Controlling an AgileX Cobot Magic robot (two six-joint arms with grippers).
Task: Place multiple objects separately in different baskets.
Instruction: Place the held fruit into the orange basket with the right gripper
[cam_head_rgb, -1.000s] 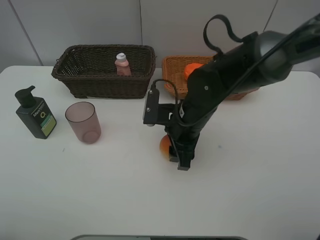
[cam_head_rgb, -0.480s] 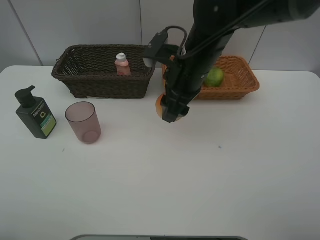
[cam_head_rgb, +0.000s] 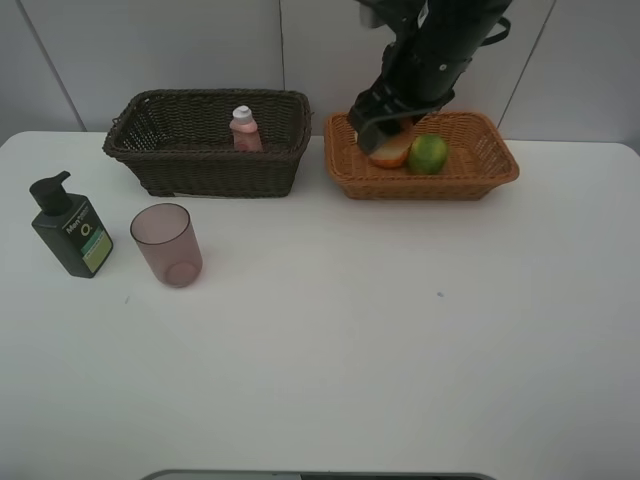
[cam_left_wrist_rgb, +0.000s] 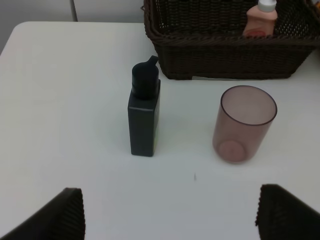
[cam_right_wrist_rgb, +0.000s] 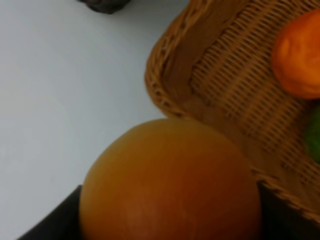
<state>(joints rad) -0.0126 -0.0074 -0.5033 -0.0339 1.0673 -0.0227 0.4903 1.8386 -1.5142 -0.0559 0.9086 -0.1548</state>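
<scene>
I should use my right gripper to set the peach-like fruit down in the light orange-tan basket (cam_head_rgb: 469, 156), between the green fruit and the far end of the basket.
My right gripper (cam_head_rgb: 386, 138) is shut on the red-yellow peach-like fruit (cam_head_rgb: 391, 152) and holds it over the left end of the light orange-tan basket (cam_head_rgb: 470, 182). In the right wrist view the fruit (cam_right_wrist_rgb: 170, 180) fills the space between the jaws, just above the basket rim (cam_right_wrist_rgb: 167, 100). The green fruit (cam_head_rgb: 428, 153) and the orange fruit (cam_right_wrist_rgb: 299, 55) lie in that basket. The slim pink bottle (cam_head_rgb: 244, 128) stands in the dark brown basket (cam_head_rgb: 205, 165). The dark green pump bottle (cam_head_rgb: 68, 228) and the pink-brown cup (cam_head_rgb: 167, 244) stand on the table at the left. My left gripper (cam_left_wrist_rgb: 172, 220) is open and empty, in front of them.
The white table (cam_head_rgb: 400, 330) ends at a pale wall behind the baskets. In the left wrist view the pump bottle (cam_left_wrist_rgb: 144, 117) and cup (cam_left_wrist_rgb: 242, 122) stand in front of the dark basket (cam_left_wrist_rgb: 225, 65).
My right gripper has lifted the peach-like fruit off the middle of the table and carried it back and right, to above the tan basket. The left-side objects have not moved.
</scene>
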